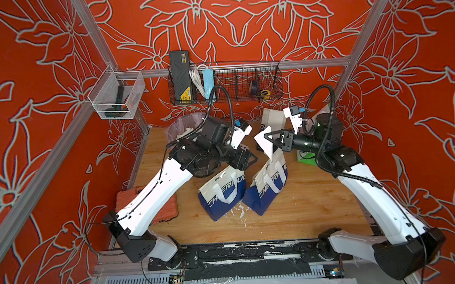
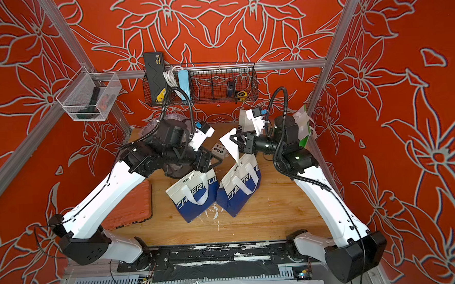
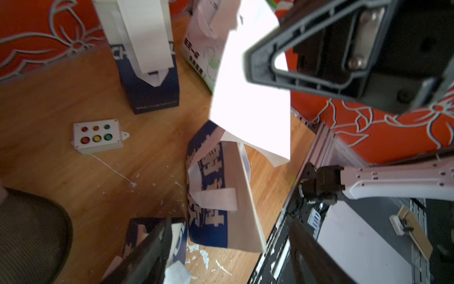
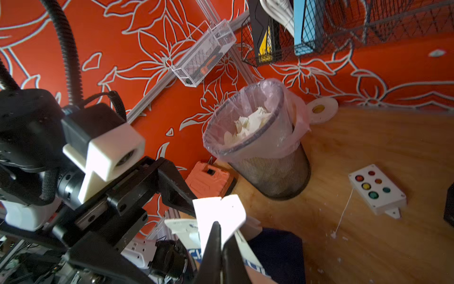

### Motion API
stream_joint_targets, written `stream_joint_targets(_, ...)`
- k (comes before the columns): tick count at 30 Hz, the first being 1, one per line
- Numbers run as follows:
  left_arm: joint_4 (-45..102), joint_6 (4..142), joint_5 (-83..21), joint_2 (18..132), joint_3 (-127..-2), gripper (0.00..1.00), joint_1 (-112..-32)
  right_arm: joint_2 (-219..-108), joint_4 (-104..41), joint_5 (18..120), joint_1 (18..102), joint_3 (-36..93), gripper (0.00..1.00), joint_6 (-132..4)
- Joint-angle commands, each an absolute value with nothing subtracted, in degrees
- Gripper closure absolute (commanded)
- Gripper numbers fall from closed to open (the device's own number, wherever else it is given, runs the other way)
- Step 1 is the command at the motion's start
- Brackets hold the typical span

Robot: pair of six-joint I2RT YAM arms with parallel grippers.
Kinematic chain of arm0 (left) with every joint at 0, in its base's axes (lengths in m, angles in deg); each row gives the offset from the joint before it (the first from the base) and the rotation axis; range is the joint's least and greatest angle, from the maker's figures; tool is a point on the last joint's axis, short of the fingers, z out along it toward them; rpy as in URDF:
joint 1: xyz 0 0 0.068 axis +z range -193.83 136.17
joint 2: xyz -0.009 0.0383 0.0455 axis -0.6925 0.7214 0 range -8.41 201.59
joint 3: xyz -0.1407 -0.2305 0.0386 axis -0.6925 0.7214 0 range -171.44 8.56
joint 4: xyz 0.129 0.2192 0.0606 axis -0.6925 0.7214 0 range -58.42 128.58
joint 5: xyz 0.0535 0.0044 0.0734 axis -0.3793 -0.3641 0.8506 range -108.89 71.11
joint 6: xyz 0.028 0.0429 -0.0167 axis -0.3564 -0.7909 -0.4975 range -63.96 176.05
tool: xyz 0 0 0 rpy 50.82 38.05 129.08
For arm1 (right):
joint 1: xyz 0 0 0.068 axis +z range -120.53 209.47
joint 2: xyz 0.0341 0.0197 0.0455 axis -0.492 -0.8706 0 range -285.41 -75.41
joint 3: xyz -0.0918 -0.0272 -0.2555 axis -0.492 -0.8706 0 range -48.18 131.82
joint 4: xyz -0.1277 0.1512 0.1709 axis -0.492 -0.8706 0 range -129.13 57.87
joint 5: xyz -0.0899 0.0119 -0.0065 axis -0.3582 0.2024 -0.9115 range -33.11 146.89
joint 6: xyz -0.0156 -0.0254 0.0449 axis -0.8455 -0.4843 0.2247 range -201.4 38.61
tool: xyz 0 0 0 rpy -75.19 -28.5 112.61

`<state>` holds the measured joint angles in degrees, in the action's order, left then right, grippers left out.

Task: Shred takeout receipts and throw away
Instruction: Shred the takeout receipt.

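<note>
My left gripper grabs the white takeout receipt next by its loose lower end [image 3: 257,135], because my right gripper already holds its edge for tearing.
A white takeout receipt [image 1: 264,144] [image 2: 230,145] hangs in the air above the two standing bags. My right gripper [image 1: 265,136] [image 4: 219,225] is shut on its edge. The sheet shows bright white in the left wrist view [image 3: 250,105] and in the right wrist view [image 4: 218,211]. My left gripper [image 1: 251,160] [image 3: 229,226] is open just left of and below the receipt, with nothing between its fingers. A pale paper scrap [image 3: 177,273] lies by one left finger. The mesh trash bin [image 4: 270,172] at the back left holds white shreds [image 4: 248,123].
Two blue-and-white CHEERFUL bags [image 1: 222,193] [image 1: 268,183] stand mid-table, and another [image 3: 149,73] stands at the back. A button box [image 2: 218,149], an orange case [image 2: 129,206] and a green-and-white bag [image 2: 304,133] stand around them. Paper bits [image 1: 239,208] litter the wood.
</note>
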<state>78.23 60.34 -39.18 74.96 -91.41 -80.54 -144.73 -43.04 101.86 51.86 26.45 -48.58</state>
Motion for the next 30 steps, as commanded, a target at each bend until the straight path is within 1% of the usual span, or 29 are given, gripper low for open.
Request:
stream_joint_targets(1, 70.2, 55.6, -42.2, 72.5, -91.6, 0.23, -76.4, -148.3, -40.5, 93.6, 54.6, 31.6, 1.0, -46.9)
stream_joint_targets(4, 59.7, 53.7, -41.5, 69.8, -86.2, 0.19, -74.6, -152.2, -40.9, 88.8, 57.7, 36.8, 1.0, -47.5)
stream_joint_targets(6, 55.0, 53.0, -41.0, 69.2, -84.4, 0.19, -73.4, -154.5, -40.9, 85.0, 59.5, 39.4, 1.0, -47.6)
stream_joint_targets(8, 51.2, 52.3, -37.6, 68.6, -83.1, 0.18, -72.9, -156.9, -41.6, 81.7, 60.8, 42.2, 1.0, -47.6)
stream_joint_targets(13, 39.0, 44.8, -33.1, 64.8, -74.9, 0.19, -73.0, -163.2, -42.7, 74.3, 64.5, 49.2, 1.0, -46.8)
stream_joint_targets(15, 38.6, 43.8, -31.9, 65.1, -74.7, 0.2, -72.9, -165.2, -43.1, 72.5, 65.8, 51.6, 1.0, -46.3)
stream_joint_targets(20, 37.8, 39.0, -24.3, 66.2, -73.5, 0.24, -73.3, -168.9, -45.3, 67.5, 68.8, 56.9, 1.0, -47.2)
stream_joint_targets(23, 35.6, 38.5, -24.3, 67.0, -73.0, 0.26, -73.3, -170.3, -45.4, 65.9, 70.1, 58.4, 1.0, -46.9)
stream_joint_targets(27, 37.0, 37.6, -22.7, 69.6, -74.5, 0.29, -73.3, -171.3, -45.7, 64.6, 71.5, 59.8, 1.0, -46.0)
stream_joint_targets(30, 36.7, 36.9, -21.4, 70.3, -74.2, 0.3, -73.3, -171.3, -45.3, 64.2, 72.0, 59.7, 1.0, -44.7)
